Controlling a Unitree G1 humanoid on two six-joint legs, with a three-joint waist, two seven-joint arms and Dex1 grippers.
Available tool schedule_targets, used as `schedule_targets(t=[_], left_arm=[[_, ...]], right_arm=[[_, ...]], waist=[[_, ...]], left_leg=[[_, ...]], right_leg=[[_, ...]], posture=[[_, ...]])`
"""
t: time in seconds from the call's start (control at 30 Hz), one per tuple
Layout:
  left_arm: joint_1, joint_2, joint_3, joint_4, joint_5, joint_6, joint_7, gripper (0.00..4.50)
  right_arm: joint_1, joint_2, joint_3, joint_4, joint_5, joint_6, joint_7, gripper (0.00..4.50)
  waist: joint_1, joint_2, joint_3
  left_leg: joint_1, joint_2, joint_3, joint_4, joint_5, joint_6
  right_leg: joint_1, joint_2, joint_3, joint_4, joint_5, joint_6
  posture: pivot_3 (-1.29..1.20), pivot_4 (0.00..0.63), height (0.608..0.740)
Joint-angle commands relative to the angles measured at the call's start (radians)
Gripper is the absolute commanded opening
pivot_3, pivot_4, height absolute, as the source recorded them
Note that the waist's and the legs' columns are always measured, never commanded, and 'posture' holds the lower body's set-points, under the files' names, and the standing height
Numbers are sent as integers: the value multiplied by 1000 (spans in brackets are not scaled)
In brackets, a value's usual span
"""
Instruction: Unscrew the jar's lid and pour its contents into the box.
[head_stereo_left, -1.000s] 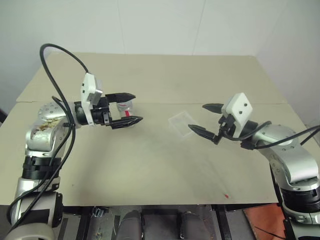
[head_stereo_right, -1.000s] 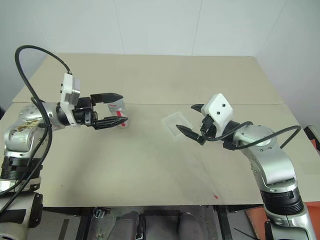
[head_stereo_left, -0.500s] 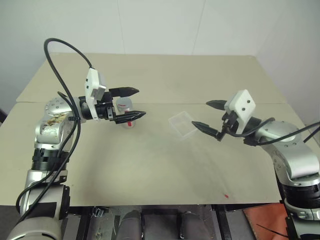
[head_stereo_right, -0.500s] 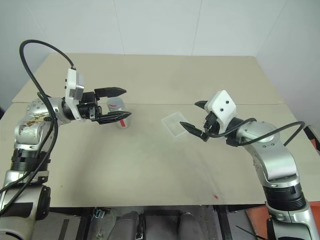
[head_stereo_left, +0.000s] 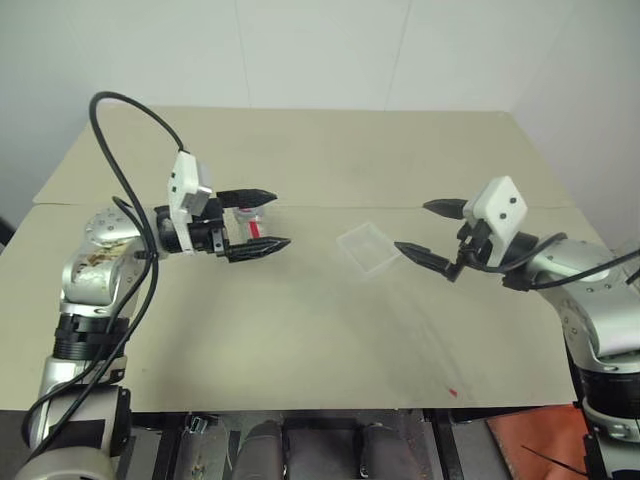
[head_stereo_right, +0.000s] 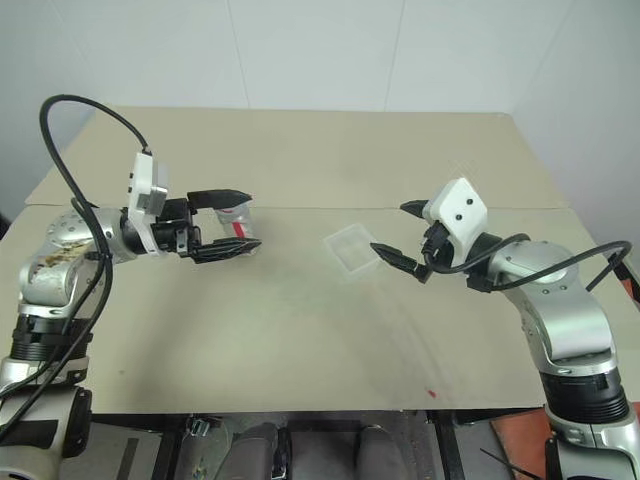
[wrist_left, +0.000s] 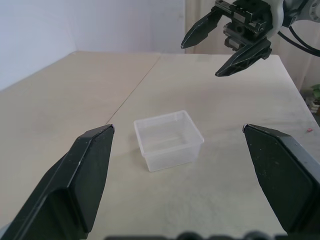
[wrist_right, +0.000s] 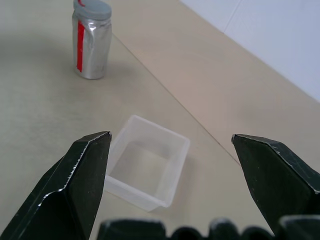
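Next, the left gripper closes on the body of the jar (head_stereo_left: 250, 227), below the grey lid, with its fingers on either side of the red stripe.
The jar (wrist_right: 92, 50) stands upright on the table at the left, silver with a red stripe, and the grey lid (wrist_right: 91, 7) sits on top of it. My left gripper (head_stereo_left: 268, 220) hovers level over it, open, its fingers on either side of the jar in the head views but not closed on it. The box (head_stereo_left: 368, 248), a shallow clear tray, lies empty at the table's middle. My right gripper (head_stereo_left: 412, 227) hangs open just right of the box, pointing at it, with nothing between its fingers. It also appears beyond the box (wrist_left: 167, 139) as the right gripper (wrist_left: 201, 60).
The beige table (head_stereo_left: 300, 330) has a seam running across it behind the jar and box. A small red speck (head_stereo_left: 453, 391) lies near the front right edge. White walls close off the back.
My right gripper has drifted a little to the right, away from the box. The left gripper has hardly moved. Jar and box stay where they were.
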Motion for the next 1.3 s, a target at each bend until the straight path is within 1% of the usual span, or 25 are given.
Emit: schedule_targets(t=[0.03,0.17,0.3,0.37,0.5,0.57,0.67,0.7,0.77,0.87,0.9,0.97,1.13,1.23,1.3], left_arm=[[25,22,47,-58,-26,-6,12,4460],[72,30,73,-90,-31,-5,25,4460],[132,90,119,-103,-28,-24,3,4460],[150,118,164,-102,-31,-29,30,4460],[157,148,269,-114,-87,5,84,4460],[199,167,318,-133,-112,27,87,4460],[310,211,377,-183,-91,47,110,4460],[348,212,396,-205,-92,55,126,4460],[429,188,420,-269,-95,77,186,4460],[510,132,379,-343,-52,58,274,4460],[509,79,351,-353,-36,38,327,4460],[514,3,314,-382,-18,24,404,4460],[541,-88,239,-433,57,56,563,4460],[559,-167,201,-476,80,84,680,4460],[573,-211,177,-491,137,54,754,4460]], right_arm=[[-20,-23,-47,-25,29,12,11,4500],[-52,-28,-19,-12,30,30,21,4500],[-84,-6,12,-25,35,47,17,4500],[-101,7,36,-7,23,42,16,4500],[-135,22,50,18,39,46,33,4500],[-150,29,69,26,38,47,41,4500],[-164,30,62,12,63,65,55,4500],[-164,31,57,11,71,65,62,4500],[-160,34,52,15,78,68,69,4500],[-168,25,55,13,83,83,75,4500],[-178,25,59,25,82,76,85,4500],[-189,24,66,38,72,71,90,4500],[-220,32,70,62,64,70,88,4500],[-238,41,82,77,56,64,86,4500],[-244,46,84,76,57,66,85,4500]], waist=[[0,0,0],[0,0,0],[-6,0,0],[-7,0,0],[-6,0,0],[-5,0,0],[-6,0,0],[-6,0,0],[-7,0,0],[-1,0,0],[1,0,0],[6,0,0],[-1,-1,-1],[-3,-1,-1],[-2,-1,-1]], left_leg=[[0,0,0,0,0,0],[0,0,0,0,0,0],[0,1,0,0,0,0],[1,1,0,-1,0,0],[0,1,0,0,0,0],[0,1,0,-1,0,0],[0,1,1,-1,0,0],[0,1,1,-1,0,0],[0,1,1,-1,0,0],[1,1,1,-1,0,0],[1,1,1,-1,0,0],[2,0,1,-1,0,0],[1,0,0,-1,0,0],[1,0,0,-2,0,0],[1,0,0,-2,0,0]], right_leg=[[0,0,0,0,0,0],[0,0,0,0,0,0],[-1,0,0,0,0,0],[0,0,0,0,0,0],[0,0,0,0,0,0],[0,0,0,0,0,0],[0,0,0,1,0,0],[0,0,0,1,0,0],[-1,0,0,0,0,0],[0,-1,0,-1,0,0],[0,-1,0,-1,0,0],[0,-2,-1,-1,0,0],[0,-2,0,0,0,-1],[0,-1,1,1,0,-1],[0,-1,0,1,0,-1]], posture=[[0,150,740],[0,150,740],[0,150,740],[0,150,740],[0,150,740],[0,150,740],[0,150,740],[0,150,740],[0,150,740],[0,150,740],[0,150,740],[0,150,740],[0,150,740],[0,150,740],[0,150,740]])
